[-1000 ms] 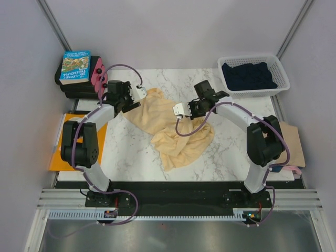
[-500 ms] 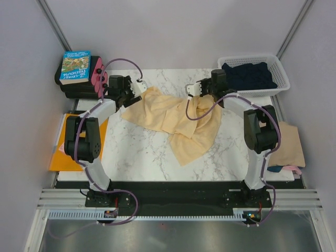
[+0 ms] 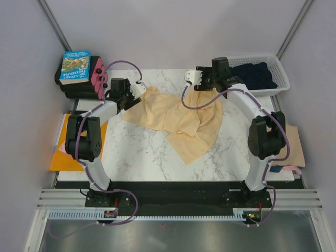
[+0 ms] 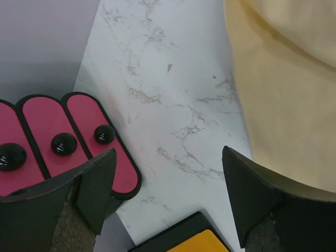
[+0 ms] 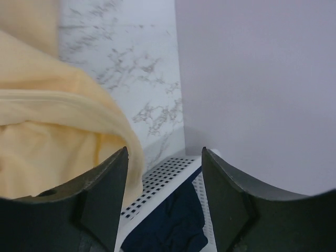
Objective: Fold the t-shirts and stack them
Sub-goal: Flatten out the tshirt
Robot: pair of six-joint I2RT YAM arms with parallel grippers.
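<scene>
Next, I close my right gripper at the near corner of the flap (image 3: 194, 135) across the pale yellow t-shirt's middle.
A large pale yellow t-shirt (image 3: 181, 118) lies spread and creased on the marble table (image 3: 136, 152). My left gripper (image 3: 137, 91) (image 4: 169, 152) is open at the shirt's back-left corner, over bare marble, with the yellow cloth (image 4: 289, 94) beside its right finger. My right gripper (image 3: 193, 79) (image 5: 165, 149) is open at the shirt's back edge. The cloth edge (image 5: 63, 131) hangs beside its left finger, and nothing sits between the fingers. A dark navy t-shirt (image 3: 249, 76) (image 5: 168, 231) lies in the white basket (image 3: 283, 84). Tan (image 3: 290, 144) and pink (image 3: 291, 169) t-shirts lie on the table's right side.
A book (image 3: 75, 66) lies on a black stack at the back left, with pink drawer fronts below it. A flat orange sheet (image 3: 65, 149) lies on the table's left side. Grey walls enclose the back and sides.
My right gripper carried the shirt's edge back and to the right toward the basket, then opened and let it go. The shirt now lies flatter. The left gripper shifted slightly back.
</scene>
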